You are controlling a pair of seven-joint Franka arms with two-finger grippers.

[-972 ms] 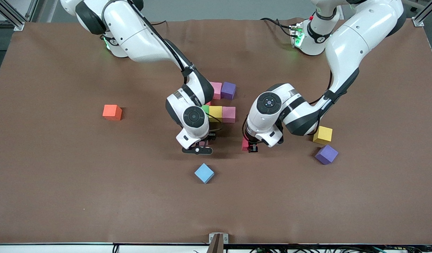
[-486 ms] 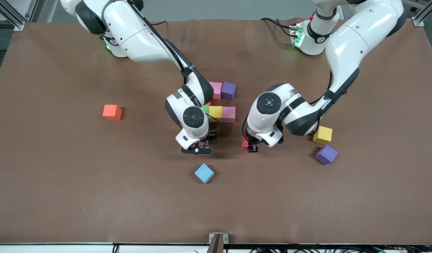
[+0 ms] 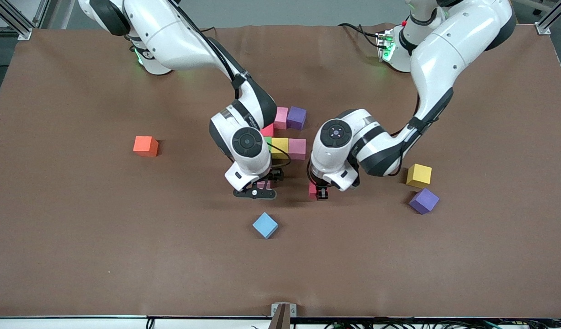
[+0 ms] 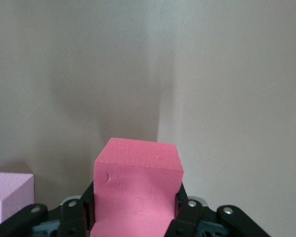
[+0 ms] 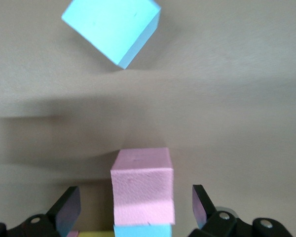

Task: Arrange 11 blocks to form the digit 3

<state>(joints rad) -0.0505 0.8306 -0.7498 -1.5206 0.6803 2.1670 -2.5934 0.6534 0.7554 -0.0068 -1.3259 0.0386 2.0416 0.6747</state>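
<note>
Next, my left gripper needs to move the red block over and lower it to the table (image 3: 278, 180), against the pink block below my open right gripper. The red block is still held up and short of its place in the figure, so it's too early to let go.
The partial figure of touching blocks sits mid-table: pink (image 3: 281, 117), purple (image 3: 297, 118), red (image 3: 267, 131), green (image 3: 267, 140), yellow (image 3: 280, 147) and pink (image 3: 297, 148). My right gripper (image 3: 261, 187) is open above a pink block (image 5: 142, 187) that rests on the table against a blue block (image 5: 140, 230). Its fingers (image 5: 66, 210) stand clear of the pink block's sides. My left gripper (image 3: 320, 192) is shut on a red block (image 4: 138, 192), low over the table beside the figure. A loose blue block (image 3: 265, 225) lies nearer the front camera.
A yellow block (image 3: 419, 175) and a purple block (image 3: 424, 200) lie toward the left arm's end. An orange cube (image 3: 145, 145) sits alone toward the right arm's end. Both forearms crowd the figure from above.
My right gripper has opened and let go of the pink block. My left arm has shifted a little toward the figure with the red block.
</note>
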